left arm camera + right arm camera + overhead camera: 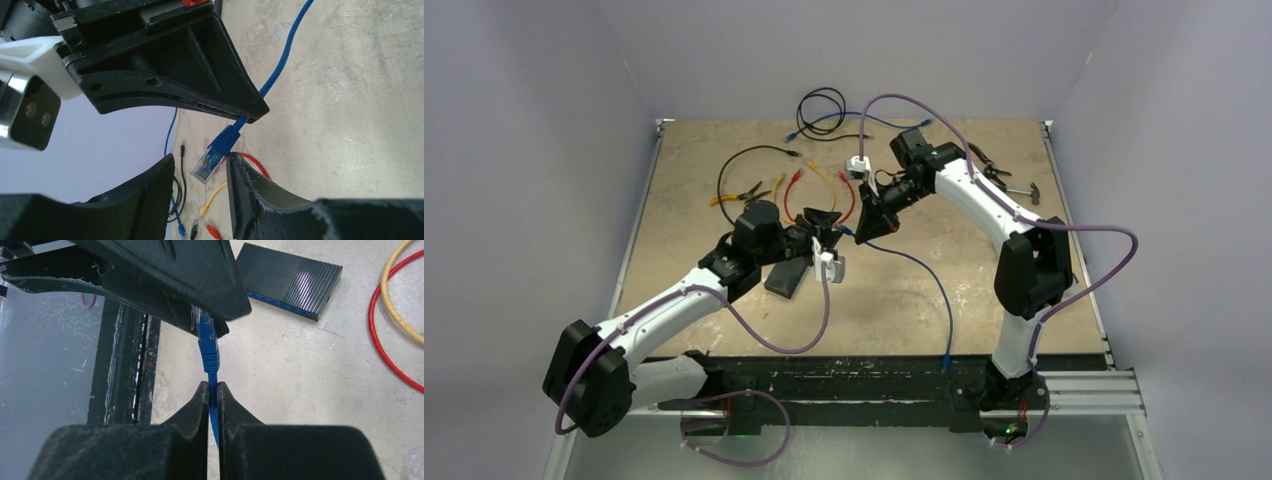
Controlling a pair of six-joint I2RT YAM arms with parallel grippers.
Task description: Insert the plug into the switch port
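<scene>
My left gripper will hold the plug while my right gripper, which now pinches the cable behind the blue boot, takes the boot itself (209, 357).
The blue cable (213, 407) is pinched between the fingers of my right gripper (213, 386), which is shut on it just behind the plug. The clear plug (210, 164) with its blue boot hangs above the table, between the fingers of my left gripper (200, 159). It lies close to the right finger (250, 200), with a gap to the left one, so that gripper is open. From above, the two grippers meet tip to tip at mid-table: left gripper (822, 228), right gripper (860, 232). The switch (290, 280), a flat black box, lies on the table under my left wrist, switch (786, 276).
Loose red (849, 195), yellow (822, 180), black (744, 155) and blue (824, 122) cables lie at the back. Yellow-handled pliers (742, 194) sit back left, more hand tools (1009, 182) back right. The blue cable trails to the front rail (874, 365).
</scene>
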